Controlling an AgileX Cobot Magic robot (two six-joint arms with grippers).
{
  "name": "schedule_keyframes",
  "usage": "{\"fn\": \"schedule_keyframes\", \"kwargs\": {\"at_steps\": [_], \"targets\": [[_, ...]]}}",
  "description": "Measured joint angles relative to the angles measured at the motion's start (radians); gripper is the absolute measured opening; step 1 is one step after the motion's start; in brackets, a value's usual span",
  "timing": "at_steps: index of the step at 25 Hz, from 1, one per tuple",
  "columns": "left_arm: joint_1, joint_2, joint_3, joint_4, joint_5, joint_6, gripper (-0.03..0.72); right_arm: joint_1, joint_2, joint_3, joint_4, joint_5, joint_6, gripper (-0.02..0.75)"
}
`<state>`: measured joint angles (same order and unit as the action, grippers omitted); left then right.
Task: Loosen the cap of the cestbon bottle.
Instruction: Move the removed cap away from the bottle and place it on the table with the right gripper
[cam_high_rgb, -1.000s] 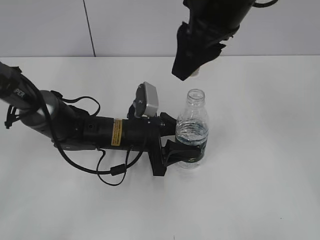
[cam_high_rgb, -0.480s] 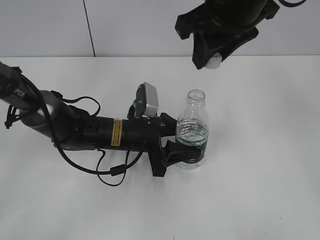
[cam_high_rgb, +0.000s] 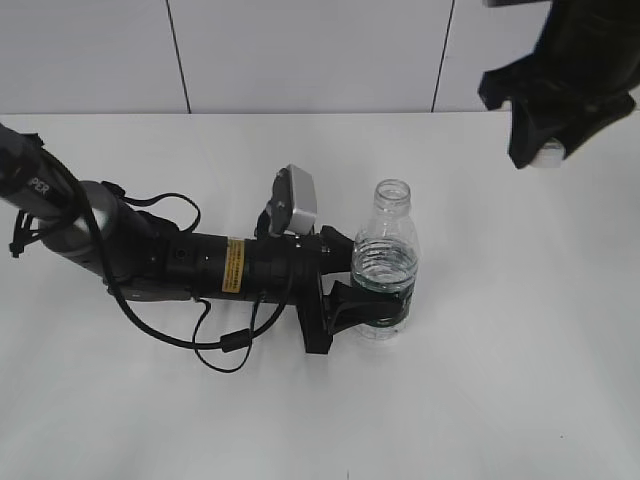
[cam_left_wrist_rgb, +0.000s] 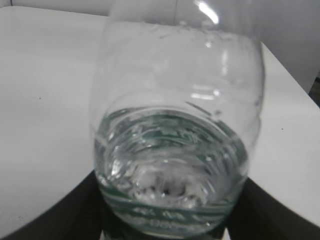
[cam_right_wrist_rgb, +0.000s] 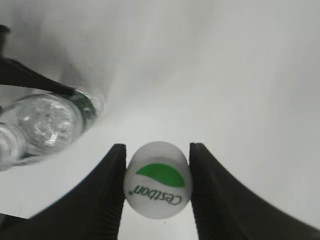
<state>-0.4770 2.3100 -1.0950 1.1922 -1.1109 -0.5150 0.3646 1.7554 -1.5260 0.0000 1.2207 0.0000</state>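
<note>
Next, I release the cap, now held high away from the bottle, with my right gripper on the bare white table (cam_high_rgb: 498, 255) beside the cestbon bottle, a little nearer the wall.
The cestbon bottle (cam_high_rgb: 385, 262), clear with a dark green label band, stands upright on the white table with its neck open and no cap on it. My left gripper (cam_high_rgb: 362, 285) is shut on its lower body; the bottle fills the left wrist view (cam_left_wrist_rgb: 175, 150). My right gripper (cam_high_rgb: 545, 155) is high at the far right, well away from the bottle, and shut on the cap (cam_right_wrist_rgb: 158, 186), white with a green patch and "Cestbon" lettering. The cap shows as a small white spot in the exterior view (cam_high_rgb: 549, 153). The bottle shows at the left of the right wrist view (cam_right_wrist_rgb: 47, 125).
The white table (cam_high_rgb: 500, 380) spreads around the bottle. My left arm with its cables (cam_high_rgb: 180, 265) lies across the table's left half. A light panelled wall (cam_high_rgb: 300, 55) runs along the back edge.
My right gripper, holding the cap, has moved from above the bottle's mouth down and far to the right. The left gripper and the bottle have not moved.
</note>
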Motion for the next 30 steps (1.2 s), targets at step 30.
{"fn": "schedule_keyframes", "kwargs": {"at_steps": [30], "targets": [[-0.001, 0.0, 0.0, -0.22, 0.069, 0.162, 0.417, -0.128, 0.187, 0.385, -0.025, -0.706, 0.0, 0.295]]}}
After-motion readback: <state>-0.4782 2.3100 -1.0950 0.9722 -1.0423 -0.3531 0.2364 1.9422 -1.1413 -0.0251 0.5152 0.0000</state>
